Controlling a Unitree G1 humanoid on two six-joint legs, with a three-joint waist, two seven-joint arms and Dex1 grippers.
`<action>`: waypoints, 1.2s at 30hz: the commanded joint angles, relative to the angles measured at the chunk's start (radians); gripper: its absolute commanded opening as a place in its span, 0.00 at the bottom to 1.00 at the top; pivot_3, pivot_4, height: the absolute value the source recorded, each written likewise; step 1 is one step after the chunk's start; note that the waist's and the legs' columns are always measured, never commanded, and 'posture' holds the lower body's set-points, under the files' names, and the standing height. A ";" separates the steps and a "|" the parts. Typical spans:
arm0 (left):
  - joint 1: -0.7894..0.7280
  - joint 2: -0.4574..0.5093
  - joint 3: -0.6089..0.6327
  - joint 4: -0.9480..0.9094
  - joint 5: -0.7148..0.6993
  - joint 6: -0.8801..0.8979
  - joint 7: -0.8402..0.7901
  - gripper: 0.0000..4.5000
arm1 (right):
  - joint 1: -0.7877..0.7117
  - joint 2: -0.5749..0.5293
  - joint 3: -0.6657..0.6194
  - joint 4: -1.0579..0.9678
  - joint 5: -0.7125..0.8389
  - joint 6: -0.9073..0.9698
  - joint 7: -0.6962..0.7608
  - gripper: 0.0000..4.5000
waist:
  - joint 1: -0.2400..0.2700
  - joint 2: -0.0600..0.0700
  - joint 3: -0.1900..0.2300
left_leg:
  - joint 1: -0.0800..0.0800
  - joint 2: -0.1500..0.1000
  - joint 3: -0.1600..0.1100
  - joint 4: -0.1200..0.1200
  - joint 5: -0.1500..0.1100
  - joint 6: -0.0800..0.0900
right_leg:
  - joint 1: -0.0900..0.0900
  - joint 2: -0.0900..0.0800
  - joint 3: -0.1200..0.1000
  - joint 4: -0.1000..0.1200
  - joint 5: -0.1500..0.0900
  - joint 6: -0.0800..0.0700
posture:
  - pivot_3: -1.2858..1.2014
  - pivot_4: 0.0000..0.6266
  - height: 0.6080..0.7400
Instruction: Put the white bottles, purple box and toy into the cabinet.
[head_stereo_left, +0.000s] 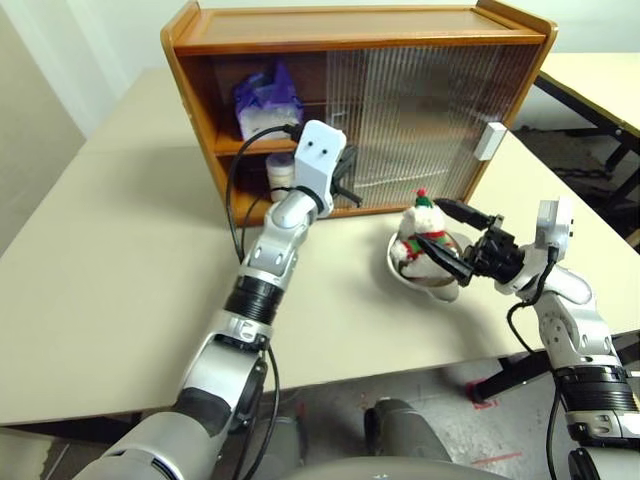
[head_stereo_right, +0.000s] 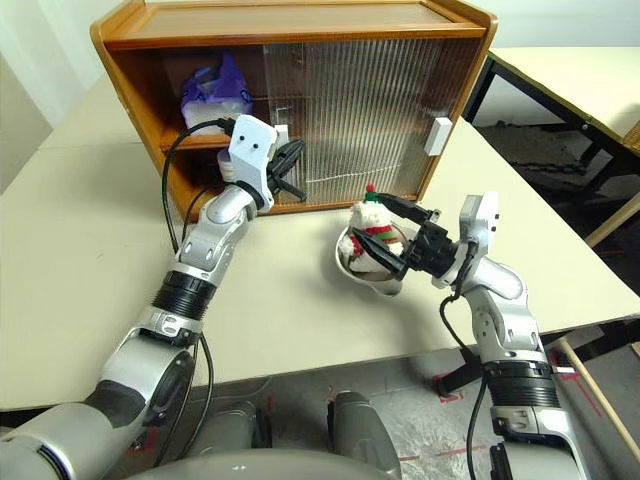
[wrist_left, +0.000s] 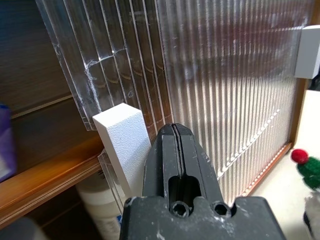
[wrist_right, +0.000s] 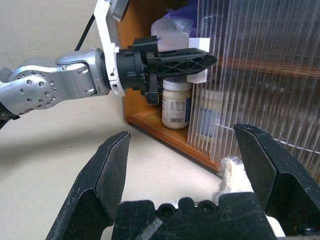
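My right gripper will leave the toy next and close beside the sliding door's white handle (head_stereo_left: 499, 142), at the end of the cabinet away from the purple bag.
The wooden cabinet (head_stereo_left: 350, 30) stands at the back of the table. The purple bag (head_stereo_left: 265, 100) lies on its upper shelf in the open left part. A white bottle (wrist_right: 176, 105) stands on the lower shelf below it. My left gripper (wrist_left: 173, 127) is shut, its tips against the white handle (wrist_left: 122, 140) of the left ribbed sliding door. The toy (head_stereo_left: 425, 235), a snowman with a red-and-green scarf, sits in a white bowl (head_stereo_left: 420, 280) in front of the cabinet. My right gripper (head_stereo_left: 447, 232) is open, its fingers to either side of the toy without clamping it.
The right sliding door (head_stereo_left: 430, 110) covers the cabinet's right half and carries a white handle (head_stereo_left: 490, 140). A second table (head_stereo_left: 600, 80) stands at the far right. Bare tabletop (head_stereo_left: 120, 250) stretches to the left of the cabinet and my left arm.
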 joint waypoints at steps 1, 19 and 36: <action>0.026 0.045 0.059 -0.008 0.001 0.030 0.032 0.00 | -0.003 0.004 0.005 0.007 -0.003 -0.006 0.002 1.00 | 0.000 0.000 0.000 | 0.001 0.000 0.000 0.000 0.000 0.000 | 0.001 0.000 0.000 0.000 0.000 0.000 | 0.55 0.00 1.00; 0.128 0.145 0.135 -0.130 -0.012 0.082 0.046 0.00 | -0.021 0.027 0.002 0.003 0.052 0.024 0.043 1.00 | 0.000 0.000 0.001 | 0.010 0.003 -0.003 0.000 0.000 -0.001 | 0.002 0.014 0.009 0.007 0.006 -0.002 | 0.56 0.00 1.00; 0.244 0.253 0.218 -0.271 -0.029 0.137 0.058 0.00 | -0.046 0.037 0.002 0.062 0.043 0.009 0.091 1.00 | 0.003 0.000 0.001 | 0.010 0.004 -0.002 -0.001 0.000 -0.001 | 0.000 0.014 0.011 0.008 0.004 -0.005 | 0.58 0.00 1.00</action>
